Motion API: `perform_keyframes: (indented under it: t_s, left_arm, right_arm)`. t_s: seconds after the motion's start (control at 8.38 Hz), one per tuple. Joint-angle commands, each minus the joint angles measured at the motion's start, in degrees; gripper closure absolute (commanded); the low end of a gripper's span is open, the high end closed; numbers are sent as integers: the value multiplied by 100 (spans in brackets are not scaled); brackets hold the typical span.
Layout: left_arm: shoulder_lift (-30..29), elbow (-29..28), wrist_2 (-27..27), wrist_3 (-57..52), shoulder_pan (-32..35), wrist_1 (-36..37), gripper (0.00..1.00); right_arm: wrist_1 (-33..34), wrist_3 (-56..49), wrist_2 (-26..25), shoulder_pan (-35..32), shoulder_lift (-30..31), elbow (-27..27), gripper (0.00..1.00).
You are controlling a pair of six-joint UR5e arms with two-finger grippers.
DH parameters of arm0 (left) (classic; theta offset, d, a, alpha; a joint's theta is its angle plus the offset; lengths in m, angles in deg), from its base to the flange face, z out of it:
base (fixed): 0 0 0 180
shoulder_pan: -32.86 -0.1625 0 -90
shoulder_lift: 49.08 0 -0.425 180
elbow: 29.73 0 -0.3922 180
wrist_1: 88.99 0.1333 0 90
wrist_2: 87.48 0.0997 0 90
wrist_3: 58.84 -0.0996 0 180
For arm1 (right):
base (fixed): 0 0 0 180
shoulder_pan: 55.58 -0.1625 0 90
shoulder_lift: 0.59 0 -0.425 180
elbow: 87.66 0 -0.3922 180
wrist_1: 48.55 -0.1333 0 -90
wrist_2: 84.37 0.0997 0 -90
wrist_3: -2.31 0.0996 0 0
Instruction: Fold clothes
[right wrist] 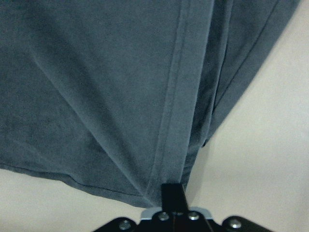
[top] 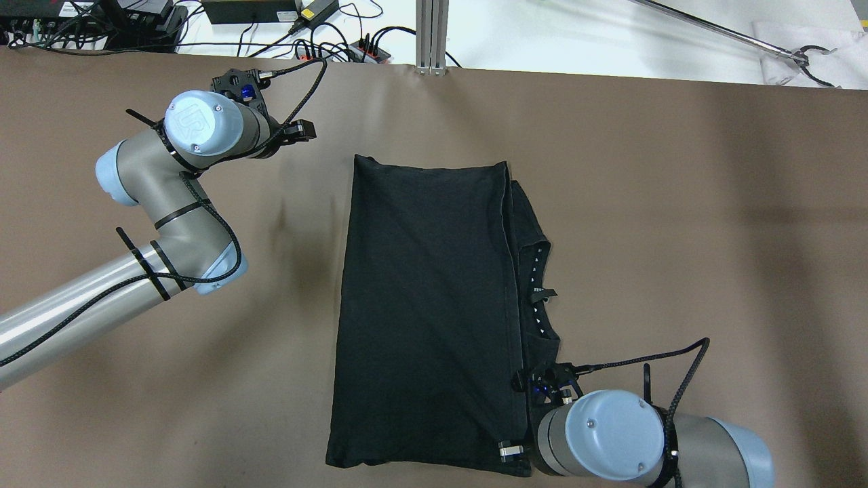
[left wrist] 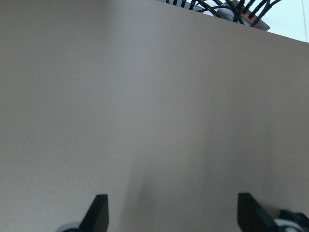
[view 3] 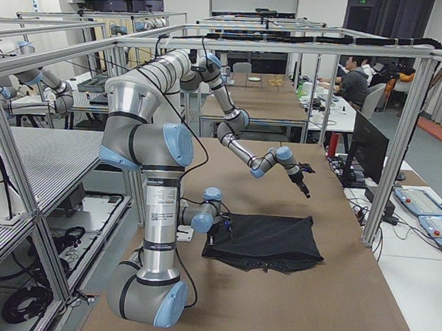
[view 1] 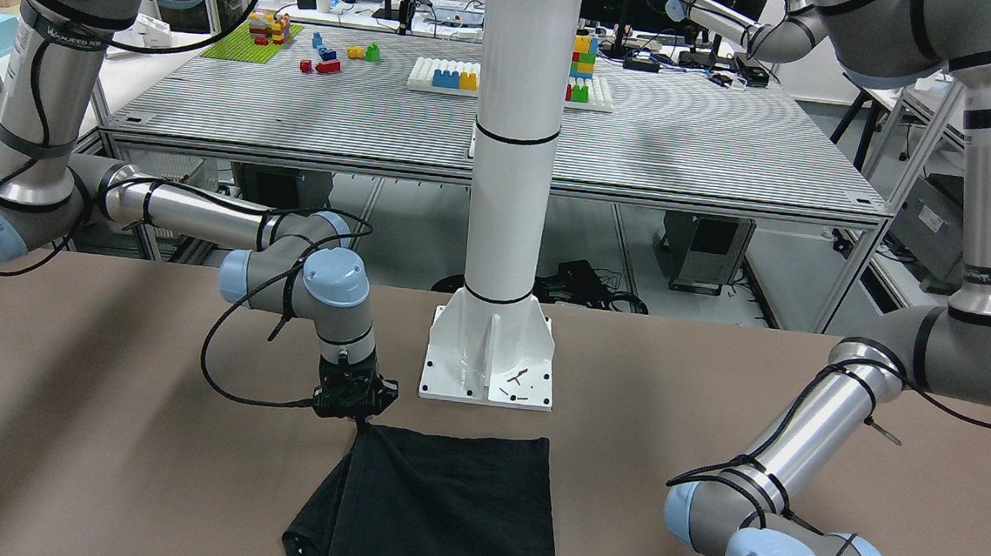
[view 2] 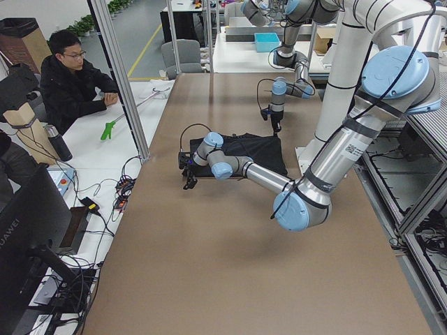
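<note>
The black cloth's top flap sits pinched in my right gripper beside the lower layer's edge, so that gripper should open, turn and take both layers [right wrist: 185, 166] before folding the cloth.
The black cloth [top: 420, 305] lies on the brown table, folded over lengthwise, with a collar part sticking out at its right side [top: 539, 271]. It also shows in the front view [view 1: 453, 511] and the right wrist view [right wrist: 96, 72]. My right gripper [top: 521, 453] is at the cloth's near right corner and is shut on its hem [right wrist: 171, 193]; in the front view it [view 1: 357, 418] stands at that corner. My left gripper [left wrist: 174, 215] is open and empty over bare table, just off the cloth's far left corner, near the table's far edge [top: 237, 85].
The white pillar's base [view 1: 490, 360] stands just behind the cloth's near edge. Cables and power strips [top: 305, 41] lie beyond the table's far edge. A person [view 2: 70, 77] sits beyond the table's far edge, toward the right. A long grabber tool [top: 800, 54] lies at the far right.
</note>
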State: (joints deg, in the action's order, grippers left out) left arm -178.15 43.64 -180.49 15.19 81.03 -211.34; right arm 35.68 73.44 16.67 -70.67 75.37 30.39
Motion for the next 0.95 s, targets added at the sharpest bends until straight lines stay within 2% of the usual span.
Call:
perform_keyframes:
  t_s: [0.0, 0.12, 0.24, 0.36, 0.48, 0.6, 0.84]
  left_arm:
    - [21, 2, -6, 6, 0, 0, 6]
    - [39, 2, -6, 6, 0, -8, 6]
    - [39, -6, -6, 6, 0, 0, 6]
    - [39, -6, -6, 6, 0, 0, 6]
    - [48, -6, 2, 6, 0, 0, 6]
    - [57, -6, 2, 15, 0, 0, 6]
    - [65, -6, 11, 24, 0, 0, 6]
  right_arm:
    - [-3, 340, 377, -70, 77, 165, 100]
    - [5, 44, 851, -412, 86, 156, 100]
    - [-3, -64, 891, -529, 77, 156, 61]
    - [5, 179, 795, -512, 60, 148, 7]
    - [-38, 1165, 664, -504, 51, 165, 6]
    - [-39, 2192, 271, -416, -71, 139, 6]
    - [-39, 5236, -1551, 407, -274, 104, 8]
